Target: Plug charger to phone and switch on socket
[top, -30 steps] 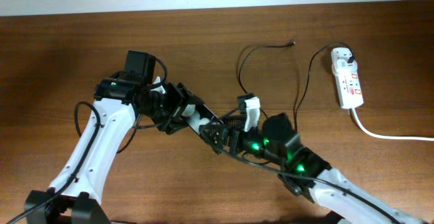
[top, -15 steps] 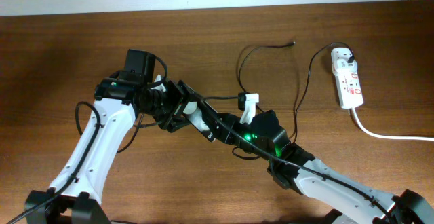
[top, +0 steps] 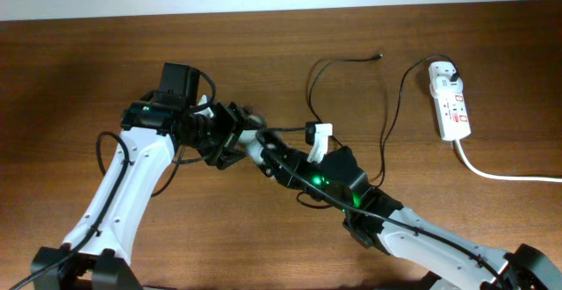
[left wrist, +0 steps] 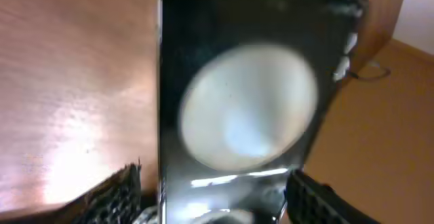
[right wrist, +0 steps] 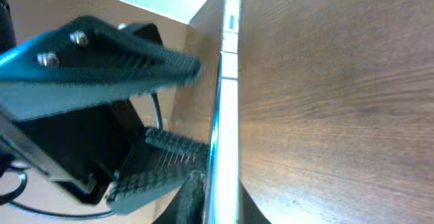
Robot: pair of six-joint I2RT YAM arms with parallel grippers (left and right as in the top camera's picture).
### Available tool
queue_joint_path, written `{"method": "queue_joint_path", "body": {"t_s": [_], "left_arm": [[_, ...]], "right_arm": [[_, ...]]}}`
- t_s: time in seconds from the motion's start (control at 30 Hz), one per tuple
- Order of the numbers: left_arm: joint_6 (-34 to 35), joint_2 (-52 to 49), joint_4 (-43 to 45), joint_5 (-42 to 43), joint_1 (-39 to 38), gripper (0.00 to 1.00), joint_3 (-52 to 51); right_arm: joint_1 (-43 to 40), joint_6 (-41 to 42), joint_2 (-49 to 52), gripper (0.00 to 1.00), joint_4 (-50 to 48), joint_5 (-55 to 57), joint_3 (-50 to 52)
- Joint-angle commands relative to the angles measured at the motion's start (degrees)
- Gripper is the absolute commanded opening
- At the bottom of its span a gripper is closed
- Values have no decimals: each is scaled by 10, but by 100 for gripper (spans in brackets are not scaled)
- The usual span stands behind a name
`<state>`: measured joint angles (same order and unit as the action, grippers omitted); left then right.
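Note:
The phone's full width is spanned by my left gripper, so it should open, turn and pinch the phone across its thickness (top: 249,137) while my right gripper holds the phone.
The phone (left wrist: 244,115), black with a white round patch, fills the left wrist view. My left gripper (left wrist: 213,191) is closing across its width, one ribbed finger (left wrist: 119,197) at each long side. In the right wrist view the phone (right wrist: 226,136) appears edge-on as a thin bright strip, and my right gripper (right wrist: 224,209) is shut on that thin edge. In the overhead view the left gripper (top: 228,136) and right gripper (top: 262,148) meet over the mostly hidden phone. The charger (top: 312,88) loops across the table, its plug tip (top: 378,57) lying free. The socket (top: 450,104) lies at the far right.
A thick white cord (top: 505,176) runs from the socket off the right edge. A second stretch of thin black cable (top: 386,123) drops from the socket toward the right arm. The wooden table (top: 79,70) ends at a pale wall along the top.
My right gripper has reached left to the phone and closed from wide open onto its edge. The left gripper has stayed put, not yet holding the phone.

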<state>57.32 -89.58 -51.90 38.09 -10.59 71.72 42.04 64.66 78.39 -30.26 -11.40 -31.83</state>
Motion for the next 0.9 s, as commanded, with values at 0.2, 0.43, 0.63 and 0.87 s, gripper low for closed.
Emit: {"method": "queue_joint_path", "body": {"t_s": [0.2, 0.43, 0.63, 0.87], "left_arm": [[-27, 3, 5, 22, -1, 55, 3], [-318, 66, -21, 20, 129, 65, 3], [-431, 216, -184, -70, 323, 82, 3], [-431, 263, -275, -128, 356, 99, 3]], "right_arm": [[3, 8, -2, 4, -13, -15, -9], [-49, 186, -2, 4, -13, -138, -9], [-58, 216, -2, 4, -13, -196, -9], [-58, 252, -2, 4, -13, -245, -9]]}}
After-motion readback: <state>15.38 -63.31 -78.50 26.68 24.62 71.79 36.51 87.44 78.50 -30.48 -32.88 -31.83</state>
